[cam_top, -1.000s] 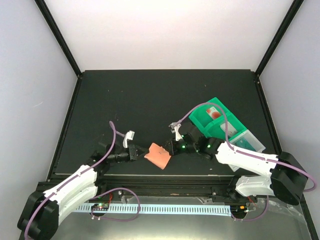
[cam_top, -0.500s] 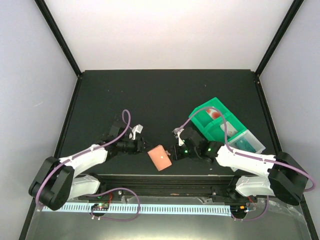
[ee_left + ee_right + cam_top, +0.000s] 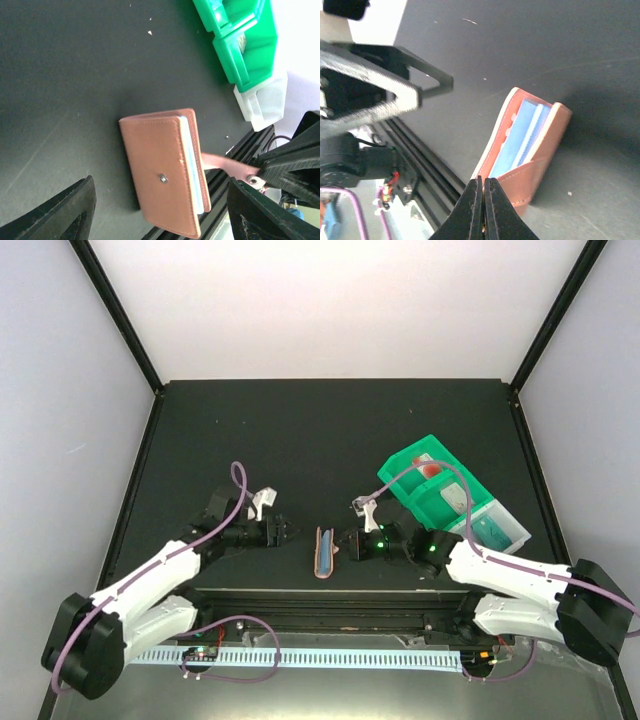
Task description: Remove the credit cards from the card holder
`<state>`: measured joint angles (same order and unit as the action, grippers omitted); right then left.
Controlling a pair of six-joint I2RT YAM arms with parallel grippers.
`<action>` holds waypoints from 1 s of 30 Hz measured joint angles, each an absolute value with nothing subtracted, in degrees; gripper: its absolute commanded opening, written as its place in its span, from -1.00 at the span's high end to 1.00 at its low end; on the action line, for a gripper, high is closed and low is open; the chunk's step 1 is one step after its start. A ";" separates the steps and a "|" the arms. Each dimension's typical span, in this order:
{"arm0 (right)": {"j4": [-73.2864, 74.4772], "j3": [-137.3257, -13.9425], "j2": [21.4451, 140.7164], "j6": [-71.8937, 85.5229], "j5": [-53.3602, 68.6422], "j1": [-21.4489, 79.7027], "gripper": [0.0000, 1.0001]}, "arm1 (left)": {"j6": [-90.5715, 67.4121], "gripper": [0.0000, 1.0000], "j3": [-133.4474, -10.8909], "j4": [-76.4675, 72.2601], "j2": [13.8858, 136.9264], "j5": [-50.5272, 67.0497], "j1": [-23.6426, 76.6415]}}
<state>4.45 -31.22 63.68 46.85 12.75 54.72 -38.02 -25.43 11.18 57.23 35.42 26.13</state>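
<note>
The card holder is standing on its edge with its covers almost shut, so next I open it out flat before my left gripper takes the blue sleeves (image 3: 519,137).
The salmon-orange card holder (image 3: 325,553) stands on its edge near the table's front edge, slightly open, with pale blue inner layers showing (image 3: 525,135). I cannot tell the credit cards apart from those layers. My right gripper (image 3: 347,544) is shut on the holder's snap tab (image 3: 225,165), its fingertips (image 3: 482,200) pressed together at the flap. My left gripper (image 3: 283,531) stands open just left of the holder without touching it. In the left wrist view its fingers (image 3: 70,215) stand wide on either side of the holder's snap face (image 3: 160,180).
A green bin (image 3: 432,483) with compartments sits behind my right arm. A clear box (image 3: 497,525) with something teal in it adjoins it. The black table rail (image 3: 420,165) runs right below the holder.
My left gripper has opened, let go of the card holder and drawn back to the left. The holder has turned from lying flat to standing on edge, held by the right gripper.
</note>
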 measured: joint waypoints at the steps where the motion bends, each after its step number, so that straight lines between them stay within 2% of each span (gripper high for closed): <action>1: 3.14 -30.87 63.55 47.75 13.37 54.72 0.98 | -38.06 -0.51 -24.64 11.18 56.12 35.51 26.13; 8: 0.01 -30.61 64.77 49.60 14.24 54.72 0.98 | -39.62 -0.50 -17.98 10.66 50.26 36.21 26.13; 18: 8.03 -30.13 60.97 46.59 4.23 54.50 0.98 | -39.40 -0.33 -16.84 10.87 53.04 34.74 26.13; 26: 9.91 -23.97 64.36 46.46 -0.84 54.24 0.98 | -39.16 -0.12 -16.69 11.00 54.52 33.19 26.13; 30: 9.78 -22.44 65.89 46.59 -2.31 54.22 0.94 | -39.53 -0.13 -16.19 10.44 54.52 33.41 26.13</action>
